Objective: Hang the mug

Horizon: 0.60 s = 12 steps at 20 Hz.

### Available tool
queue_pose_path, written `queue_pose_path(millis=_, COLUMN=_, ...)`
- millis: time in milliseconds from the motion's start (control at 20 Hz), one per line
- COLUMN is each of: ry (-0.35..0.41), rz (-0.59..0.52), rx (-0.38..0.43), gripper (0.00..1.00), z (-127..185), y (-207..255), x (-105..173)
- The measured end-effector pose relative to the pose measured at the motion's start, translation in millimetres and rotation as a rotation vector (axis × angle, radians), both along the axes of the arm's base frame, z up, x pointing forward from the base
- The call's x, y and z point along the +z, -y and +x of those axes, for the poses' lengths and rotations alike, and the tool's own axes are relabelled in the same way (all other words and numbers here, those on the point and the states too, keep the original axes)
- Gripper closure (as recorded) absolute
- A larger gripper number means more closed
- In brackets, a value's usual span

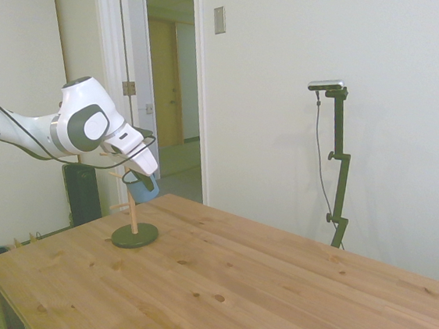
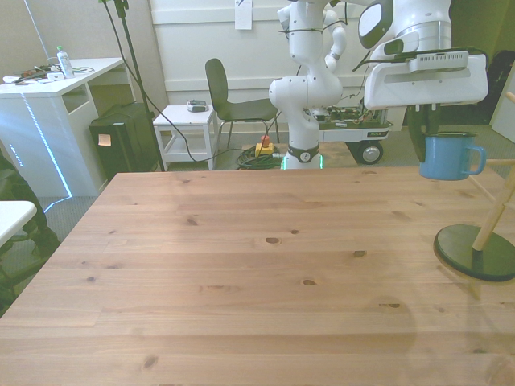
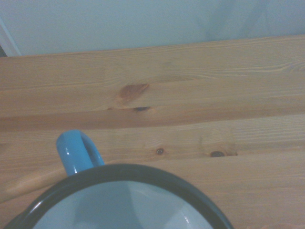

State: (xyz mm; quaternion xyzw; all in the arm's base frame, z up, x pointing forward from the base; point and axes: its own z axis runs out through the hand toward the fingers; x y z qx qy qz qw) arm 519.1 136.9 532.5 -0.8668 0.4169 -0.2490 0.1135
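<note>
Next, my gripper lets go of the light-blue mug on the wooden stand's peg (image 1: 137, 192) (image 3: 52, 175) by its handle, above the dark green base. The mug now hangs upright in the air.
The light-blue mug (image 2: 447, 158) hangs upright in the air by the front view's right edge, with its handle (image 2: 478, 158) turned toward a wooden mug stand. My gripper (image 2: 424, 145) comes down on its rim and is shut on it; one dark finger (image 2: 417, 137) shows outside the wall. The stand has a dark green round base (image 2: 473, 252), a slanted pole (image 2: 494, 217) and a peg (image 2: 500, 162) whose tip meets the handle. I cannot tell if the peg is through the loop. From the side, the mug (image 1: 143, 189) sits under the gripper (image 1: 134, 177), above the base (image 1: 134, 236). Up close, the dark rim (image 3: 128, 172) and handle (image 3: 78, 153) show.
The stand is near the table's edge (image 1: 79, 232) on the robot's side. Behind the table in the front view are a dark chair (image 2: 229, 96), a small white side table (image 2: 190, 121) and a black box (image 2: 121, 141).
</note>
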Motion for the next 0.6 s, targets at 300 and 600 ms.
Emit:
queue_pose_path(millis=300, ry=-0.008, rz=-0.017, rx=0.006, gripper=1.00, z=6.1, y=-16.0, x=-3.1)
queue_pose_path(millis=600, ry=-0.024, rz=-0.039, rx=0.010, gripper=1.00, z=11.8, y=-28.6, x=-8.5)
